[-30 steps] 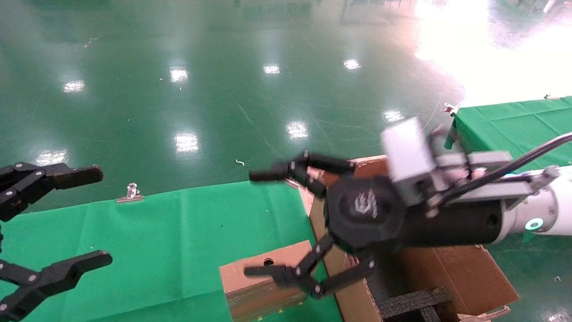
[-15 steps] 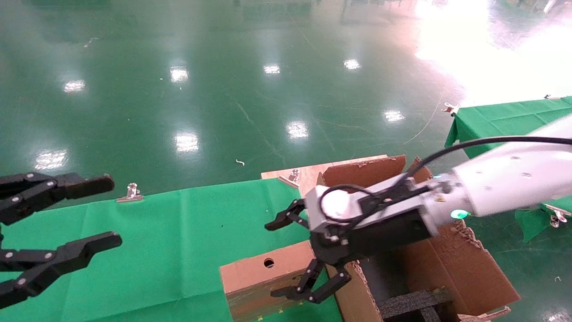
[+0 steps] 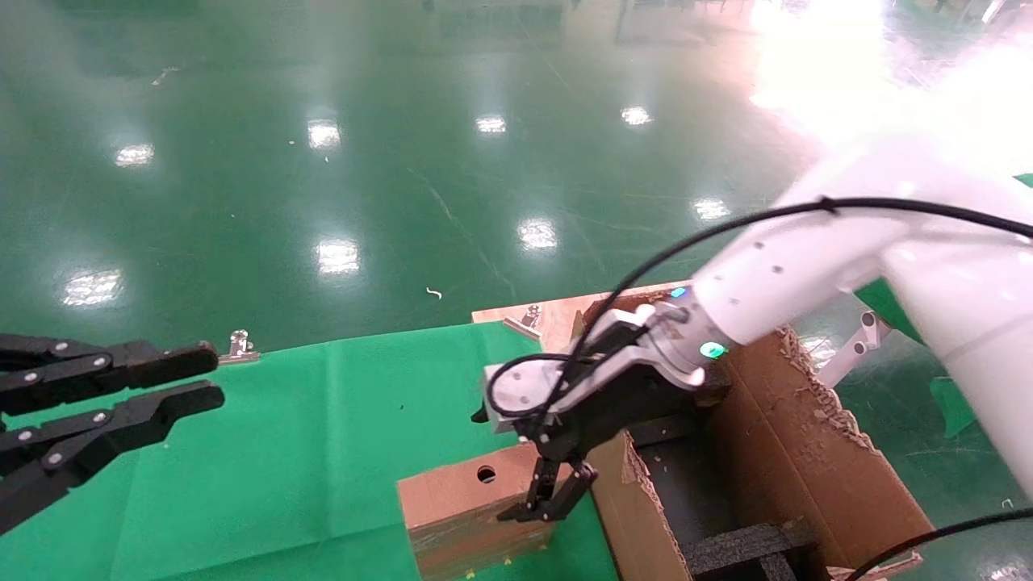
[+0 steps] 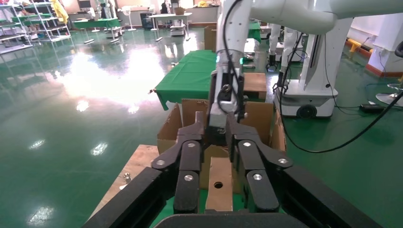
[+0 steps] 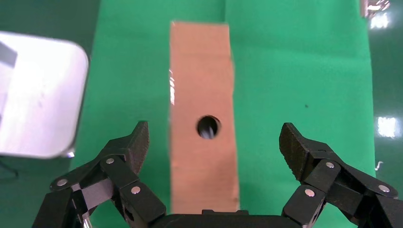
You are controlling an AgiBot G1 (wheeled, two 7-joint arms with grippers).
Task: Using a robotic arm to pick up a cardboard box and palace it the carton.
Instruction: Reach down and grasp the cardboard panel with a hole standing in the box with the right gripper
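The robot's right gripper will close on the carton-side end (image 3: 523, 474) (image 5: 205, 166) of the cardboard box, across the box's long sides just beyond the round hole.
The cardboard box (image 3: 460, 494) stands on the green cloth with its round-holed narrow face up, right beside the carton (image 3: 807, 452). My right gripper (image 3: 550, 494) hangs open just over the box's end nearest the carton. In the right wrist view the box (image 5: 202, 85) runs between the spread fingers (image 5: 135, 142) of that gripper (image 5: 215, 135), and neither touches it. My left gripper (image 3: 211, 375) hovers over the cloth at the far left, holding nothing, with only a narrow gap between its fingers. From the left wrist view, the box (image 4: 220, 190) shows through that gripper's (image 4: 216, 124) gap.
The carton's torn flaps stand up, and black foam (image 3: 742, 550) lies inside it. The green cloth table (image 3: 282, 452) has a metal clip (image 3: 236, 345) at its far edge. A wooden board (image 3: 557, 311) lies behind the carton. Shiny green floor lies beyond.
My right arm came down, tipping its gripper downward over the box's end. The left gripper's fingers closed from wide apart to a narrow gap.
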